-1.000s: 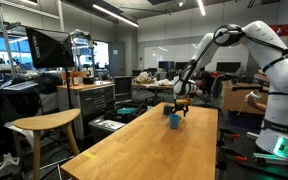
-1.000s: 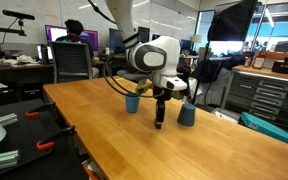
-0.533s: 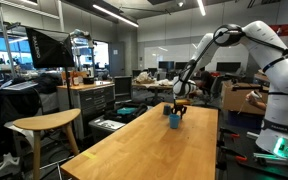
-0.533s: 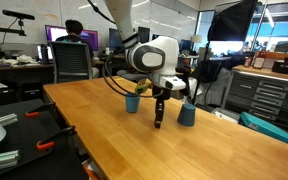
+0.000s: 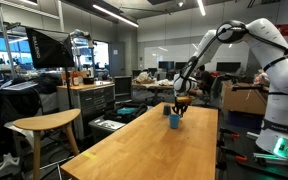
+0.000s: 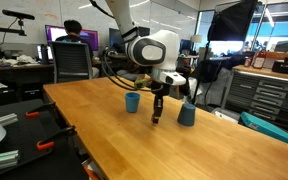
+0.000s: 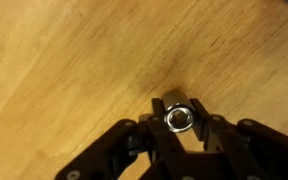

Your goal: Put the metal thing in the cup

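Note:
I will let go of the metal thing inside the blue cup (image 5: 173,121) that stands on the long wooden table.
The metal thing (image 7: 178,118) is a short shiny socket, standing upright between my fingers in the wrist view. My gripper (image 7: 178,103) is shut on it, one finger pressing each side. In an exterior view the gripper (image 6: 157,100) points straight down over the long wooden table (image 6: 104,140), with the metal thing (image 6: 156,114) hanging just at the tabletop. A small blue cup (image 6: 132,102) stands to its left and a second blue cup (image 6: 187,114) to its right, both apart from the gripper. In an exterior view a blue cup (image 5: 174,121) sits just below the gripper (image 5: 181,105).
A wooden stool (image 5: 44,124) stands beside the table's near corner. An office chair (image 6: 72,62) and a seated person are behind the table's far end. Tool cabinets (image 6: 264,95) line one side. The robot's white base (image 5: 279,125) sits at the table's edge.
The jaws have come together from wide open onto the metal thing. The gripper has shifted slightly up and sideways with it.

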